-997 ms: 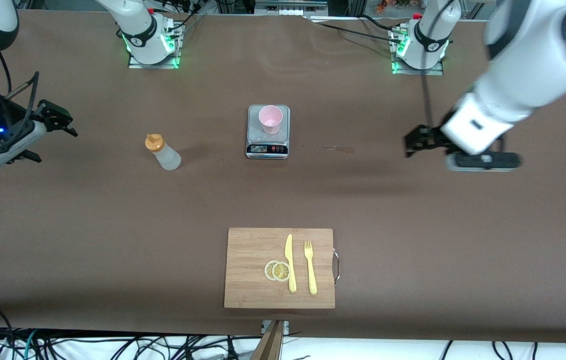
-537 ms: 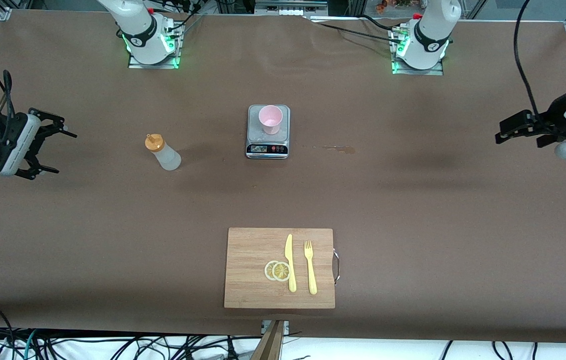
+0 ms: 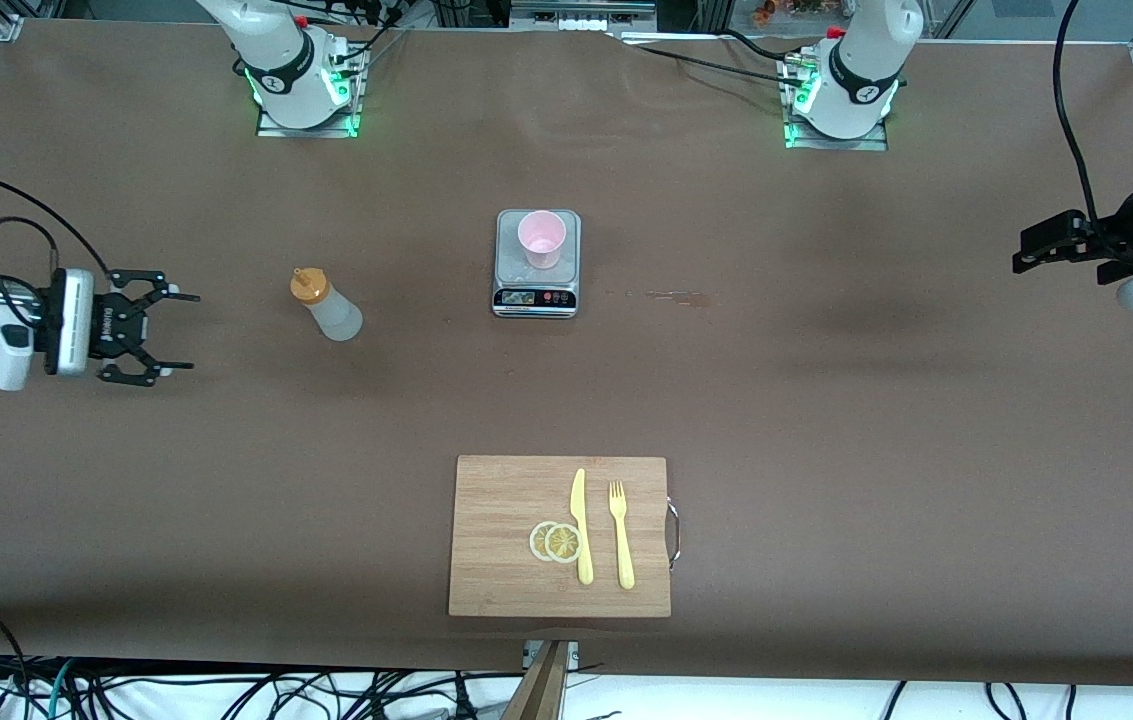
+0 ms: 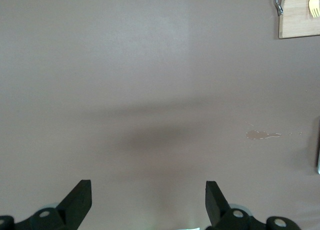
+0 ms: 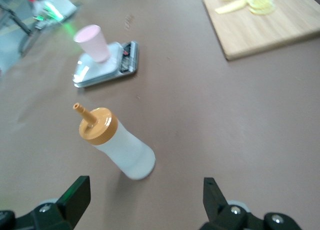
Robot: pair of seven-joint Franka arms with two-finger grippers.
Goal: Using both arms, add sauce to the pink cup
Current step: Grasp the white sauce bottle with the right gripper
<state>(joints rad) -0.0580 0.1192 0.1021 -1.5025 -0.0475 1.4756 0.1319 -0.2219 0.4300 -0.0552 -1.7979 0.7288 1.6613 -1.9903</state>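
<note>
Next, I move my right gripper to the sauce bottle and close it on the bottle's whitish body (image 3: 331,310) (image 5: 121,146), just under its orange nozzle cap.
The sauce bottle (image 3: 327,306), whitish with an orange nozzle cap, stands upright on the brown table; it also shows in the right wrist view (image 5: 119,147). The pink cup (image 3: 541,238) stands on a small silver scale (image 3: 535,296), toward the left arm's end from the bottle; the right wrist view shows cup (image 5: 93,42) and scale (image 5: 125,61). My right gripper (image 3: 188,332) is open and empty, low over the table beside the bottle on the right arm's end, apart from it (image 5: 145,187). My left gripper (image 3: 1026,252) is open and empty over bare table at the left arm's end (image 4: 148,190).
A wooden cutting board (image 3: 501,520) with a yellow knife (image 3: 581,525), a yellow fork (image 3: 620,532) and lemon slices (image 3: 555,541) lies near the table's front edge. A small spill stain (image 3: 671,295) marks the table beside the scale.
My right gripper has swung in toward the bottle and turned level. My left gripper has drawn away from the middle to the left arm's end of the table.
</note>
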